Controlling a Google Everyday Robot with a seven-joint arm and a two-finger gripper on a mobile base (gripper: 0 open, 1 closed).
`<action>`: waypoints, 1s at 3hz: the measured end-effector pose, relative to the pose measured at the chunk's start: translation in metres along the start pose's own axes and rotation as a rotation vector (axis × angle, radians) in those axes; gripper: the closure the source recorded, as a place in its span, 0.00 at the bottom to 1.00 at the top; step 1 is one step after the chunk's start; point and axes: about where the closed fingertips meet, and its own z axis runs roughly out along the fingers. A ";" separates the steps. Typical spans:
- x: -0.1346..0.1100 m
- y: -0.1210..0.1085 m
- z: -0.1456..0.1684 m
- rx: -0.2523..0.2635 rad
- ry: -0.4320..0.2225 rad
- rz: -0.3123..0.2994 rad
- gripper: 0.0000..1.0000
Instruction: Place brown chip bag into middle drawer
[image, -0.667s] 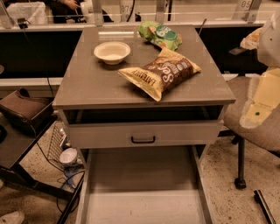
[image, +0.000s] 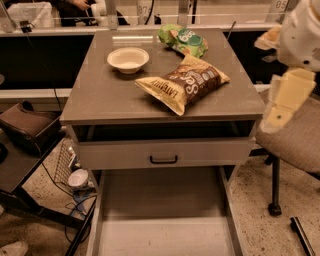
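Observation:
I should next move my gripper over to the middle of the brown chip bag (image: 184, 81) on the cabinet top, and I should close it there.
The brown chip bag (image: 184, 83) lies on the cabinet top (image: 100, 100), right of centre, with its white lettering facing up. The middle drawer (image: 160, 200) is pulled out toward me below, and its flat pale floor is bare. My gripper (image: 280, 107) hangs with the white and cream arm at the right edge. It is right of the cabinet at the height of its top, apart from the bag and holding nothing that shows.
A white bowl (image: 128, 59) and a smaller green bag (image: 182, 40) sit on the cabinet top behind the brown bag. The top drawer front with a black handle (image: 163, 159) is slightly open. A chair (image: 295, 140) stands at the right, and cables and a low stand (image: 30, 130) at the left.
The arm at the right edge has shifted slightly left and up. The bag, the bowl and the drawers have not moved.

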 end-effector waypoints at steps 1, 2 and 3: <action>-0.029 -0.037 0.038 -0.050 -0.078 -0.148 0.00; -0.051 -0.060 0.073 -0.064 -0.127 -0.245 0.00; -0.051 -0.062 0.078 -0.068 -0.130 -0.255 0.00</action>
